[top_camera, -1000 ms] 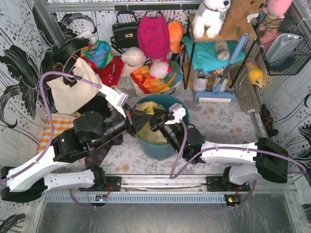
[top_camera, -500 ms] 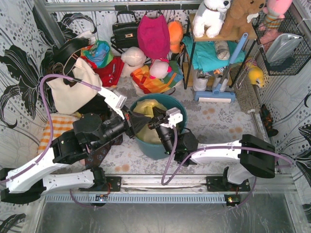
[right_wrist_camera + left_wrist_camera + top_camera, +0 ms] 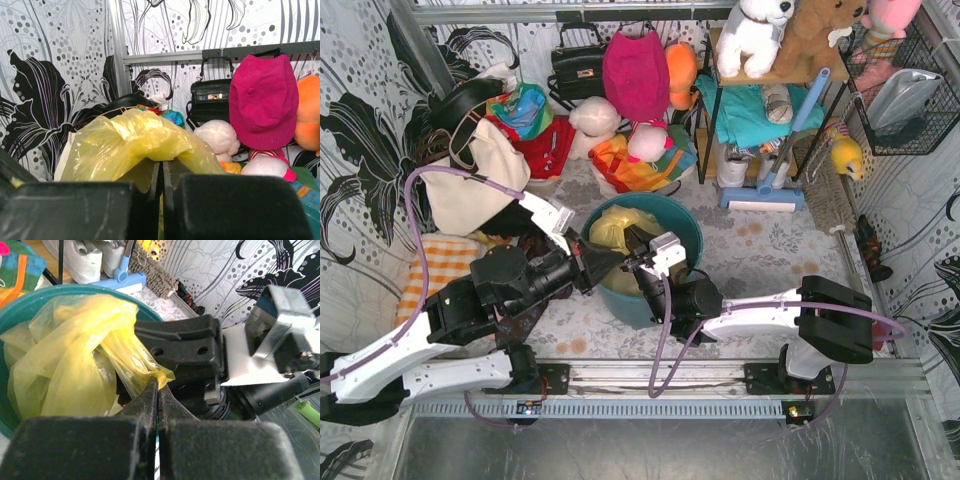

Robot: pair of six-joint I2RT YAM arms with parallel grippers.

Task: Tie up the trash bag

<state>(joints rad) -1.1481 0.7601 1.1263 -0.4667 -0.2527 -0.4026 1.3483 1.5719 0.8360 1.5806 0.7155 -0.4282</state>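
Note:
Next, I open my left gripper, as it pinches only the trash bag's narrow end, then back off and take the trash bag's wider fold [image 3: 126, 344] beside my right gripper.
The trash bag [image 3: 620, 228] is thin yellow plastic and sits in the round teal bin [image 3: 686, 232] at the table's middle. My left gripper [image 3: 616, 260] reaches over the bin's near-left rim and is shut on a twisted end of the bag [image 3: 145, 371]; in the left wrist view [image 3: 158, 386] its jaws meet on the plastic. My right gripper [image 3: 636, 256] sits right beside it from the right, shut on another fold of the bag [image 3: 145, 140]; in the right wrist view [image 3: 161, 167] the film drapes over its closed jaws. The two grippers nearly touch.
Behind the bin lie a cream tote bag [image 3: 470, 185], a black handbag [image 3: 578, 62], a pink hat [image 3: 635, 72], plush toys and colourful bags. A shelf [image 3: 760, 110] with toys and a blue brush [image 3: 765, 190] stands back right. An orange checked cloth [image 3: 435, 262] lies left.
The right arm has swung left, its gripper staying right beside the left gripper. The left arm drew slightly back and left. More yellow bag shows.

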